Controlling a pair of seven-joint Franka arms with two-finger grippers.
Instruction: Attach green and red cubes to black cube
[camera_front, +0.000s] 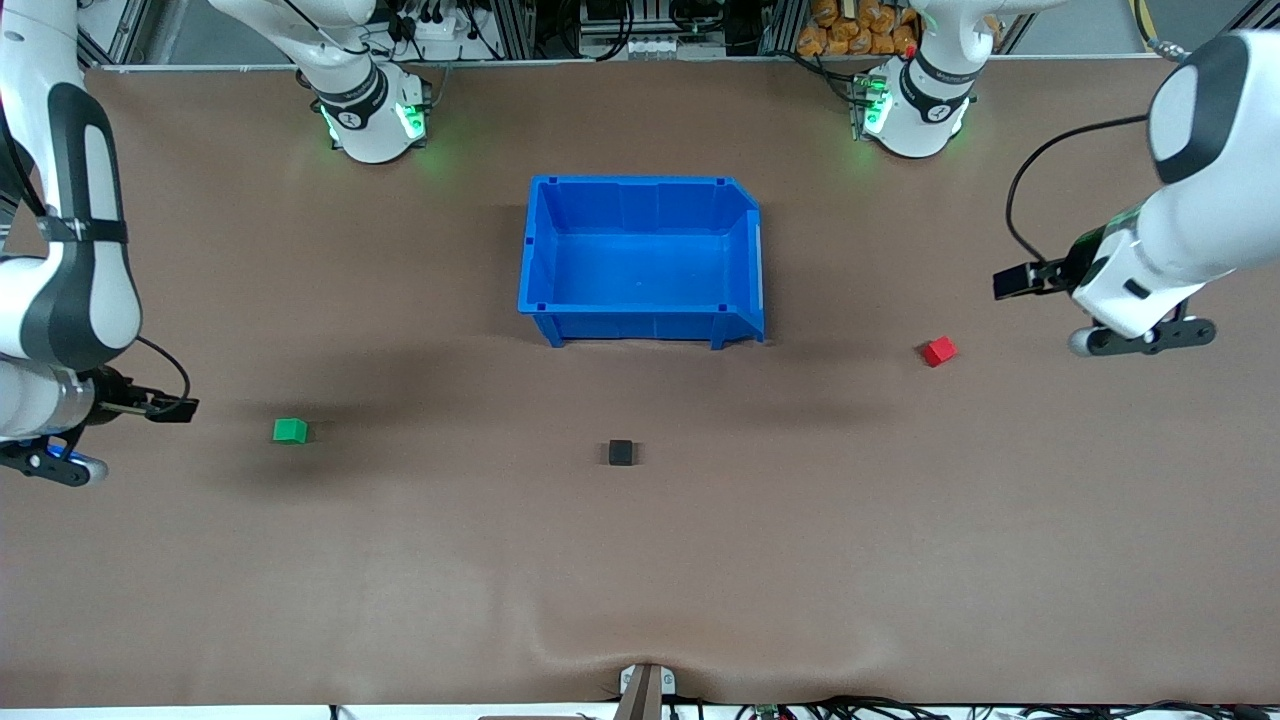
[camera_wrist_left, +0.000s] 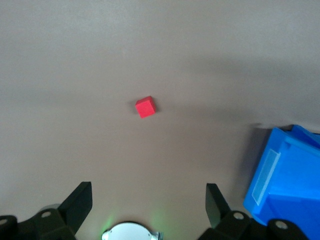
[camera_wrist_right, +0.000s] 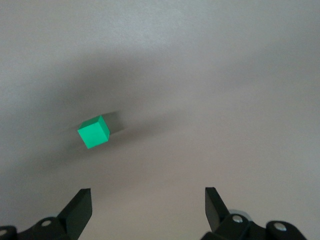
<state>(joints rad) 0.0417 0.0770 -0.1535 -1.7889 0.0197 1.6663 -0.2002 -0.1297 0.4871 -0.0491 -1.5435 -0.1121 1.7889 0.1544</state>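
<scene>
My right gripper moves to the green cube (camera_front: 290, 431) (camera_wrist_right: 94, 132) next and closes on its opposite sides, because it belongs on the black cube.
The black cube (camera_front: 621, 452) sits on the brown table, nearer to the front camera than the blue bin. The green cube (camera_front: 290, 430) lies toward the right arm's end and shows in the right wrist view (camera_wrist_right: 93, 132). The red cube (camera_front: 939, 351) lies toward the left arm's end and shows in the left wrist view (camera_wrist_left: 145, 107). My left gripper (camera_front: 1142, 338) (camera_wrist_left: 148, 191) hangs open and empty over the table beside the red cube. My right gripper (camera_front: 50, 462) (camera_wrist_right: 146, 193) hangs open and empty over the table beside the green cube.
An empty blue bin (camera_front: 640, 310) stands mid-table, between the cubes and the arm bases; its corner shows in the left wrist view (camera_wrist_left: 285, 180). The two arm bases (camera_front: 370, 110) (camera_front: 915, 105) stand along the table's edge farthest from the front camera.
</scene>
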